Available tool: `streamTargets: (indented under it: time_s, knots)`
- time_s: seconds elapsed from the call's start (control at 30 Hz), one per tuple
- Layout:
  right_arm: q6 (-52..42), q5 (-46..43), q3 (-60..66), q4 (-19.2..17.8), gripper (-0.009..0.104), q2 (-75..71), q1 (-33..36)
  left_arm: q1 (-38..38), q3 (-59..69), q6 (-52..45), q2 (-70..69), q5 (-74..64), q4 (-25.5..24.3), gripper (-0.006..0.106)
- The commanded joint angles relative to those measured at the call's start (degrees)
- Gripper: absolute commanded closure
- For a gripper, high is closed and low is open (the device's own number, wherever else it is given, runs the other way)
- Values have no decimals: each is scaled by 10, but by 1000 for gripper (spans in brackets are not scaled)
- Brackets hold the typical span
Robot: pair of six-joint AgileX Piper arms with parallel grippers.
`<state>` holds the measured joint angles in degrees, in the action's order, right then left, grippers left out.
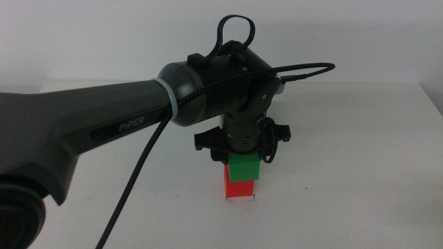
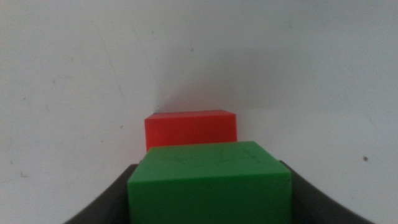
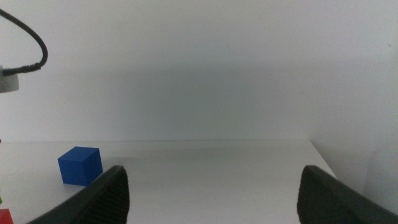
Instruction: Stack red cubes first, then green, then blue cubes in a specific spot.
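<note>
The green cube will be let go by my left gripper squarely on top of the red cube [image 1: 241,160] [image 2: 191,155]. It is still held a little above the red cube now.
The green cube [image 1: 244,168] is held a little above the red cube [image 1: 241,189] at the table's middle. My left gripper [image 1: 239,155] reaches down from above and is shut on the green cube. In the left wrist view both dark jaws press the sides of the green cube [image 2: 210,180], with the red cube [image 2: 191,129] showing beyond it. The blue cube [image 3: 80,165] sits alone on the table in the right wrist view. My right gripper [image 3: 214,193] is open, holds nothing, and is out of the middle view.
The left arm's thick dark body [image 1: 104,124] and its braided cable [image 1: 135,180] cross the left half of the white table [image 1: 360,173]. A cable loop [image 3: 34,37] of the left arm shows in the right wrist view.
</note>
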<state>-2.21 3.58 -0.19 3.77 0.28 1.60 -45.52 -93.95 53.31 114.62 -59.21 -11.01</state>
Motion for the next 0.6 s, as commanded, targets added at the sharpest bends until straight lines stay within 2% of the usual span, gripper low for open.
streamTargets:
  time_s: [0.0, 0.57]
  knots:
    - [-3, -5, 2, -2, 2, -3, -4, 4, -6, 9, 3, -3, -3, 89]
    - [-3, -5, 2, -2, 2, -3, -4, 4, -5, 6, 33, 13, -20, 89]
